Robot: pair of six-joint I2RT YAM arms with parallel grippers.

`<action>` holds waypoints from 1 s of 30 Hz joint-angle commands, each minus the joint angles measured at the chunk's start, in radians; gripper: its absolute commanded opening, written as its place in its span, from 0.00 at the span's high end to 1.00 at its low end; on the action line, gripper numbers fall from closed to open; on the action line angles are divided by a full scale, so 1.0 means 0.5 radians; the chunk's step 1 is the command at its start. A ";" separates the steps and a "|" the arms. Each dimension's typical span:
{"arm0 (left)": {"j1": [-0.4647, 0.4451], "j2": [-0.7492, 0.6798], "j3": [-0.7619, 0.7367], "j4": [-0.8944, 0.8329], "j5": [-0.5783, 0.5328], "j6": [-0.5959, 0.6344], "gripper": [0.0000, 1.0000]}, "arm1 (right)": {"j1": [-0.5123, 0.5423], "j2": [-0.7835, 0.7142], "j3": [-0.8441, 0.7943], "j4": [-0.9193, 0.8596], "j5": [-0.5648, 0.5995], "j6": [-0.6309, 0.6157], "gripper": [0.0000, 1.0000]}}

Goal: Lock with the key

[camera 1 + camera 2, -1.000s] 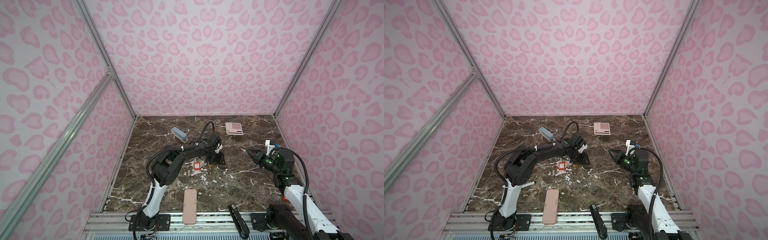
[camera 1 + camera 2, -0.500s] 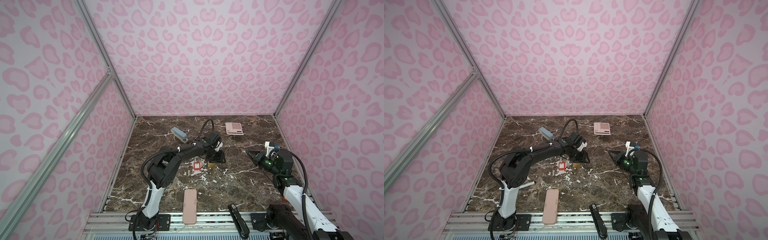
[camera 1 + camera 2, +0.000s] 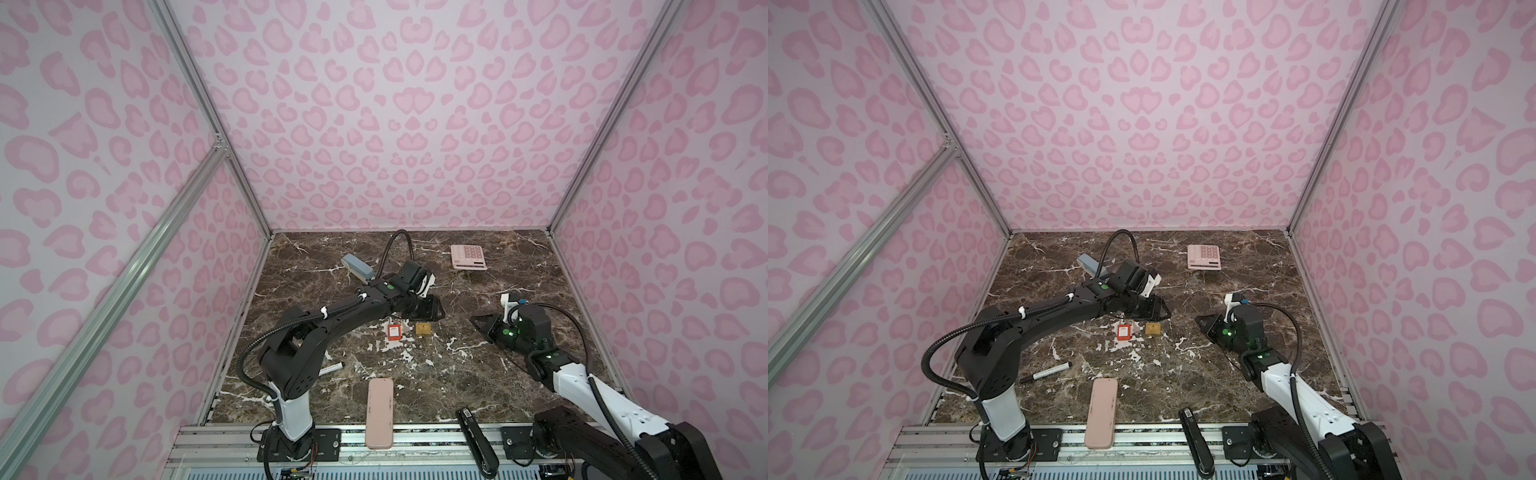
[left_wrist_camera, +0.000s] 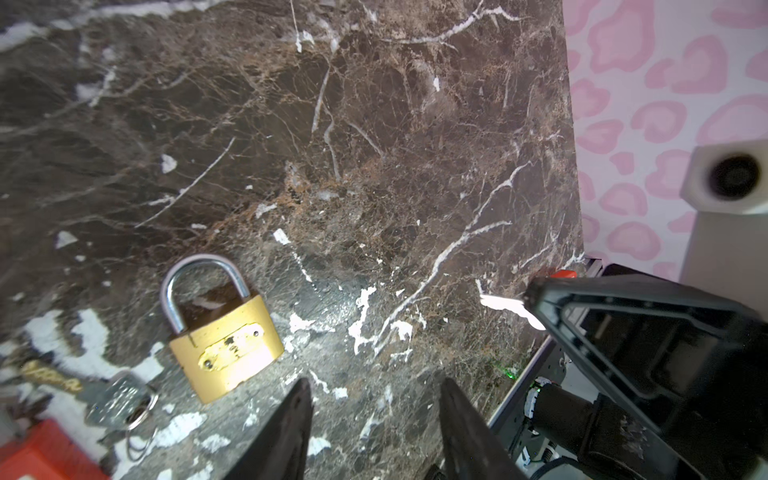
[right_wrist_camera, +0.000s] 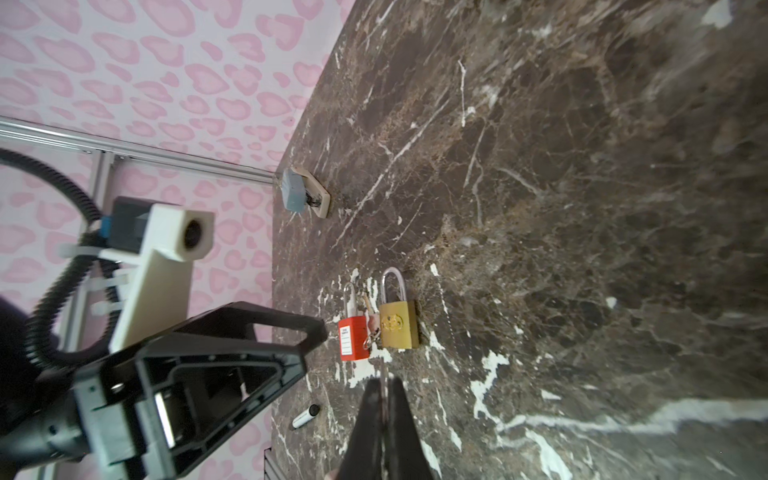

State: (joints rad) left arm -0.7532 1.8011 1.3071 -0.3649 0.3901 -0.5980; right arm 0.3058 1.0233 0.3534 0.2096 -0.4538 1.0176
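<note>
Next, my right gripper lets go of the key on the table (image 3: 437, 327) (image 5: 429, 317) close beside the brass padlock, on the padlock's side facing that gripper.
A brass padlock (image 3: 423, 329) (image 4: 226, 349) (image 5: 398, 330) lies flat mid-table, its shackle pointing to the back. A red padlock (image 3: 394, 331) (image 5: 353, 338) lies beside it, with a ring of keys (image 4: 120, 401) between them. My left gripper (image 3: 428, 309) (image 4: 376, 390) hovers open just behind the brass padlock, which sits off to one side of its fingers. My right gripper (image 3: 478, 322) (image 5: 384, 380) is shut on the key (image 5: 384, 368), a thin blade past its tips. It hangs right of the padlocks, pointing at the brass one.
A pink calculator (image 3: 468, 257) lies at the back right and a grey-blue block (image 3: 357, 268) at the back left. A white marker (image 3: 1050, 371) lies by the left arm's base. A pink case (image 3: 379, 413) and a black stapler (image 3: 476, 436) lie at the front edge.
My left gripper has drawn back a little, and the brass padlock now shows in front of it. The right arm has come down and a little to the left.
</note>
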 commanded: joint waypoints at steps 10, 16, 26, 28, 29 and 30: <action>0.025 -0.269 -0.309 0.067 -0.094 -0.014 0.48 | 0.308 0.493 0.019 0.442 0.438 0.120 1.00; 0.028 -0.335 -0.392 0.072 -0.084 -0.016 0.48 | 0.395 0.786 0.075 0.685 0.505 0.205 1.00; 0.025 -0.433 -0.522 0.130 -0.087 -0.055 0.48 | 0.461 1.107 0.149 0.885 0.557 0.246 1.00; 0.022 -0.444 -0.540 0.146 -0.087 -0.070 0.48 | 0.479 1.145 0.153 0.909 0.590 0.251 1.00; 0.021 -0.444 -0.544 0.148 -0.087 -0.073 0.48 | 0.482 1.165 0.158 0.909 0.593 0.256 1.00; 0.023 -0.448 -0.548 0.152 -0.087 -0.074 0.48 | 0.482 1.181 0.167 0.904 0.589 0.261 0.98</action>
State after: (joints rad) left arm -0.7406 1.5932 1.0401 -0.3336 0.3500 -0.6247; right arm 0.5434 1.5948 0.4286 0.6109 -0.1871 1.1336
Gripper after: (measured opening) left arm 0.520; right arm 0.049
